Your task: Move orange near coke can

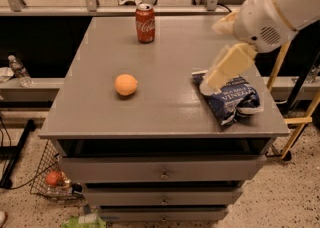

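Note:
The robot's gripper should go next to the orange on the grey tabletop and close around the orange's middle [126,85], because the orange must move near the red coke can.
The orange [126,84] lies on the grey tabletop [165,114], left of the middle. The red coke can [145,23] stands upright near the far edge, well behind the orange and slightly to its right. My arm comes in from the upper right. The gripper [212,82] hangs over the right side of the table, above the far-left corner of a dark blue chip bag [235,99]. It is far to the right of the orange and holds nothing that I can see.
The table is a drawer cabinet with handles on its front [164,174]. A water bottle [20,70] stands on a ledge at the left. A wire basket [42,172] with a reddish fruit [53,178] sits on the floor at lower left. Yellow legs [300,119] stand at the right.

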Robot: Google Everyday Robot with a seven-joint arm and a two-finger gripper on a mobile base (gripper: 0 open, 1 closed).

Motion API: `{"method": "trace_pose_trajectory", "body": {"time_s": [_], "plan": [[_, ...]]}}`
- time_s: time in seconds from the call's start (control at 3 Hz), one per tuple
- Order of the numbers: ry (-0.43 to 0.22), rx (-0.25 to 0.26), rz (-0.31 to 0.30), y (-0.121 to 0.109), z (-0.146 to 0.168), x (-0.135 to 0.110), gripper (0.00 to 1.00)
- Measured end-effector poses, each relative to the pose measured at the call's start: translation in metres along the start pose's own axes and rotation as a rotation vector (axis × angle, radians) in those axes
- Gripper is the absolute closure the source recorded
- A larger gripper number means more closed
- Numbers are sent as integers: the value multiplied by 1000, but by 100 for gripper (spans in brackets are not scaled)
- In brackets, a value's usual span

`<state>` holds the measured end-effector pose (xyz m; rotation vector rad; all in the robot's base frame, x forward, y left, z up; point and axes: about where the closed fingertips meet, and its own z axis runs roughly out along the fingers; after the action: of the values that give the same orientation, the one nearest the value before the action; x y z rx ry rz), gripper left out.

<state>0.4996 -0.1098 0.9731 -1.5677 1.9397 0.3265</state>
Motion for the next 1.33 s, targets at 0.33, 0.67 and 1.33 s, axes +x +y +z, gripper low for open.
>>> {"method": "trace_pose_trajectory", "body": {"time_s": [0.33,0.67,1.33], "plan": [[-33,28,-2,-6,1,-11,0],[-31,25,-3,-5,1,-11,0],[-151,-44,45,9,92,-28,0]]}}
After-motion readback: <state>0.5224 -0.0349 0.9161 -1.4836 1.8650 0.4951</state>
